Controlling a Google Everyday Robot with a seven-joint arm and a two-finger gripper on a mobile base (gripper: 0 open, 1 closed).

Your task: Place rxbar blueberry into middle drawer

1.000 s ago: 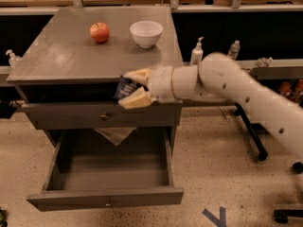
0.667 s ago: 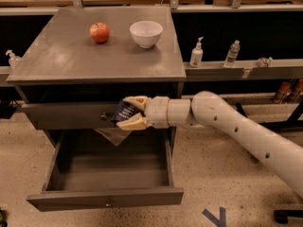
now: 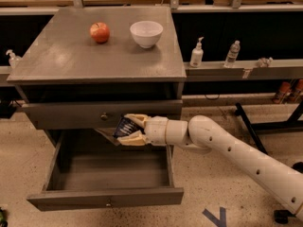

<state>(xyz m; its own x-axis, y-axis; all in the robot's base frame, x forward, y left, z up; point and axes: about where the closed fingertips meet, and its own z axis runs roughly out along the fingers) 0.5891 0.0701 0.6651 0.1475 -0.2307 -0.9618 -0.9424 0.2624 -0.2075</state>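
Note:
Next, my gripper releases the rxbar blueberry, held above the middle drawer's back, on the middle drawer's bottom near the side (image 3: 141, 161) that is closest to my arm.
My gripper (image 3: 127, 129) is shut on the rxbar blueberry (image 3: 124, 126), a flat dark navy bar with white print. It holds the bar in the air just under the upper grey drawer front (image 3: 102, 115) and above the back of the middle drawer (image 3: 106, 198). The middle drawer is pulled out and its inside is bare but for something pale at the back. My white arm (image 3: 236, 155) reaches in from the lower right.
A red apple (image 3: 100, 32) and a white bowl (image 3: 146, 33) stand on the grey cabinet top (image 3: 61, 60). A soap dispenser (image 3: 196, 54) and a water bottle (image 3: 232, 54) stand on a ledge to the right. A black stand leg (image 3: 253, 131) lies on the floor at right.
My gripper has moved down with the bar, from level with the cabinet top's front edge to below the upper drawer front, over the open middle drawer.

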